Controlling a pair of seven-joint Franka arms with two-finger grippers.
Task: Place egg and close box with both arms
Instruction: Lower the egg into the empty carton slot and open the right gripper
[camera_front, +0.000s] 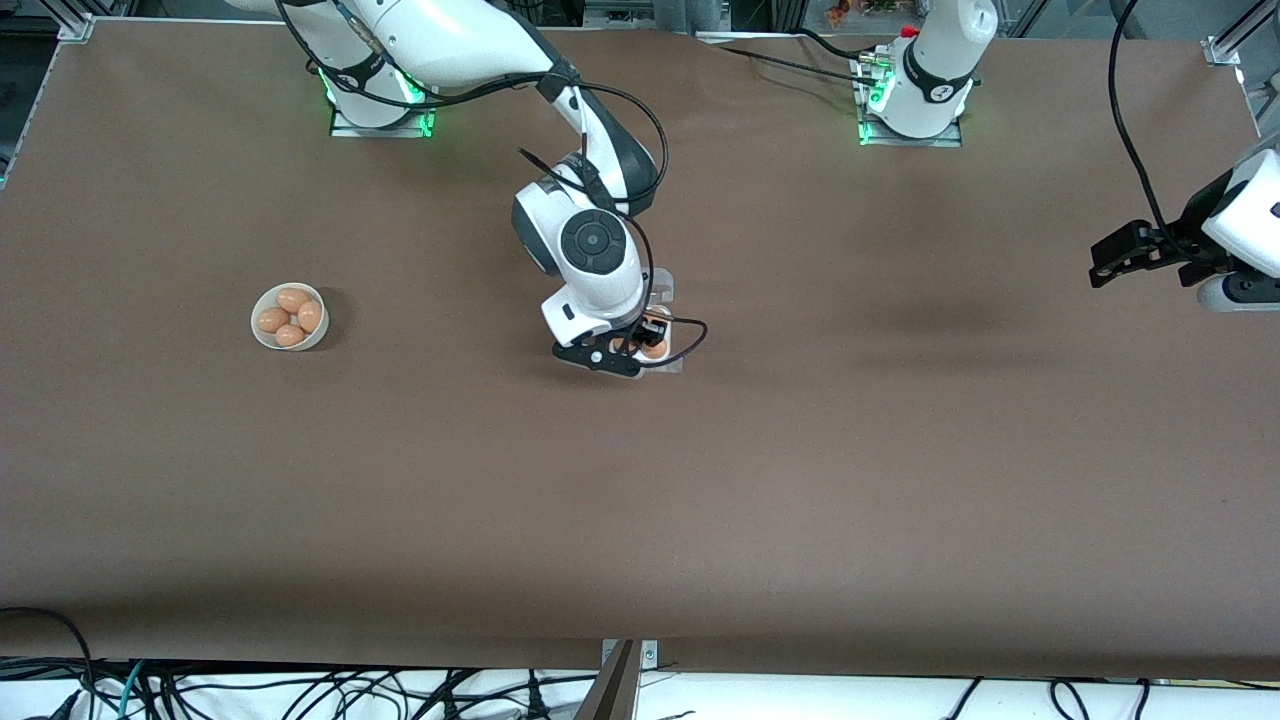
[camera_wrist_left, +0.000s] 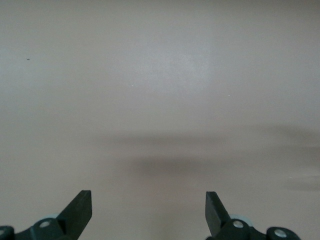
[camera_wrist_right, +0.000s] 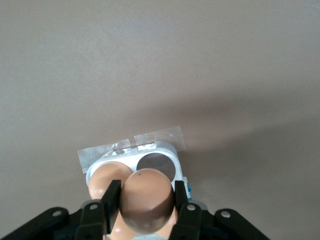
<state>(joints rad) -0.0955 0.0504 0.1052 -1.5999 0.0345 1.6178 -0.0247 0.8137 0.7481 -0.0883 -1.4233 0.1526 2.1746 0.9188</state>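
Note:
Next, I release the egg from my right gripper in the empty cell of the box (camera_front: 623, 348) (camera_wrist_right: 157, 165), next to the clear tape strips.
My right gripper (camera_front: 648, 340) is shut on the egg (camera_wrist_right: 146, 197), a light-brown oval, and holds it just over the box (camera_wrist_right: 162, 150). The box is a white egg carton at mid-table, mostly hidden under the gripper in the front view (camera_front: 668, 290). In the right wrist view three cells hold other brown eggs (camera_wrist_right: 105, 179) and one cell (camera_wrist_right: 156, 165) is empty. My left gripper (camera_front: 1125, 255) is open and empty, up in the air over the left arm's end of the table; its wrist view (camera_wrist_left: 148, 205) shows only bare table.
A round white bowl (camera_front: 262, 337) with several brown eggs (camera_front: 291, 316) sits toward the right arm's end of the table. Clear tape strips (camera_wrist_right: 157, 136) lie at the box's edge. Cables hang along the table's near edge.

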